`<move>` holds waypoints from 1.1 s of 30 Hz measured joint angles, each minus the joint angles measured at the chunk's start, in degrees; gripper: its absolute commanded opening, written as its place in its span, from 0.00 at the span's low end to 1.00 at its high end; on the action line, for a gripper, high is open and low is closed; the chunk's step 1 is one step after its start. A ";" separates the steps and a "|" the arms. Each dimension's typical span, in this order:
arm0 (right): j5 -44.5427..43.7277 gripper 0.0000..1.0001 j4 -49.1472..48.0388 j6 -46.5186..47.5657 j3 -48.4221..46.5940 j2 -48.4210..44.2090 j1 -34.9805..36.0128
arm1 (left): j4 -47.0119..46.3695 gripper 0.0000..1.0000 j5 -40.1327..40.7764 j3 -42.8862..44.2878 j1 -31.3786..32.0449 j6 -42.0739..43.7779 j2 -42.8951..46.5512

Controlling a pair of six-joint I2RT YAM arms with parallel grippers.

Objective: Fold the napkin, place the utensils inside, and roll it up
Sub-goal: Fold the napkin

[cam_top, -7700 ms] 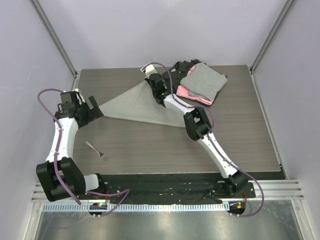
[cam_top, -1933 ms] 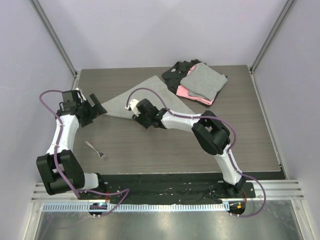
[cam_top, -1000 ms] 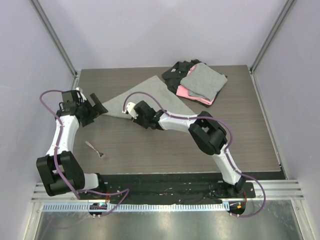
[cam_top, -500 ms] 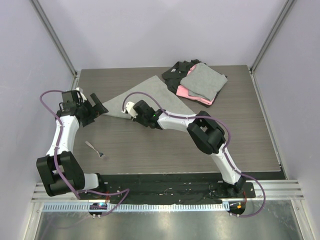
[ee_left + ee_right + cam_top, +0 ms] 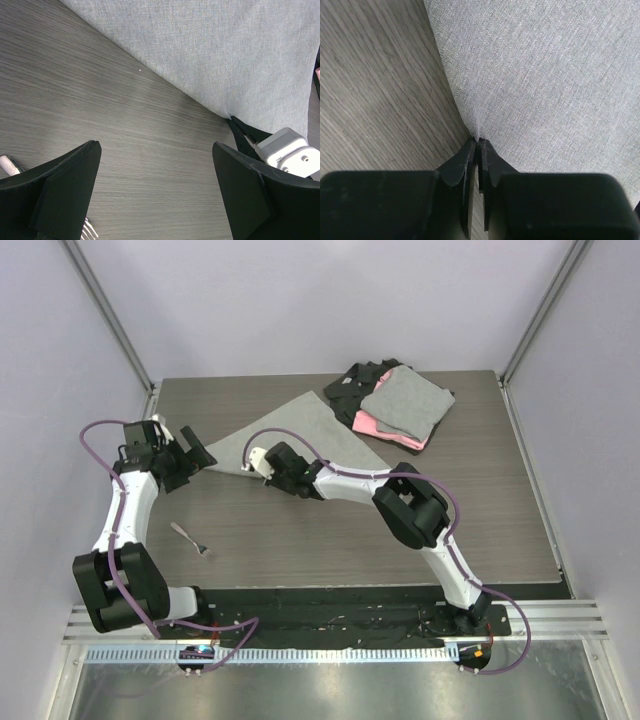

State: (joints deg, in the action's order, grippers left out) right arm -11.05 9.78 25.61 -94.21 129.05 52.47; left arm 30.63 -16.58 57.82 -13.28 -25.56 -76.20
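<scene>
The small silver fork goes inside the napkin, so next my left gripper goes to it and closes on the middle of the fork's handle (image 5: 186,535).
The light-grey napkin (image 5: 290,425) (image 5: 215,50) (image 5: 545,75) lies folded into a triangle on the wooden table (image 5: 330,530). My right gripper (image 5: 252,468) (image 5: 478,141) (image 5: 234,121) sits low at the napkin's near edge, its jaws pressed together with a pinch of that cloth edge puckered between the tips. The left gripper (image 5: 192,462) (image 5: 156,150) hovers just left of the napkin's left corner, wide open, with only bare table between its fingers. A small silver fork (image 5: 188,537) lies on the table near the left arm; its tines (image 5: 87,230) show at the bottom of the left wrist view.
A stack of folded grey, pink and black cloths (image 5: 400,405) rests at the back right of the table. Walls and metal posts close in the table on the left, back and right.
The right gripper has moved from the napkin's far corner to its near edge and closed onto it. The left arm has stayed put, open.
</scene>
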 measured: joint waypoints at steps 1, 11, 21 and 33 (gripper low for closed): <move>0.04 0.09 0.02 0.20 0.00 0.00 0.07 | -0.02 1.00 0.00 0.00 0.00 0.00 0.00; -0.15 0.01 0.22 2.56 -0.85 0.61 0.87 | -0.02 1.00 -0.04 0.00 0.00 0.00 0.00; -0.17 0.01 2.36 2.19 -1.79 0.74 3.43 | -0.02 1.00 -0.13 0.00 0.00 0.00 0.24; 1.29 0.13 7.06 -5.57 -3.54 0.61 9.20 | 0.00 1.00 0.07 0.00 0.00 0.00 1.62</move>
State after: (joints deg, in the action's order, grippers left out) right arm -9.76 16.84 20.03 -97.76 129.67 61.67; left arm 30.63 -16.51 57.82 -13.28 -25.56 -74.59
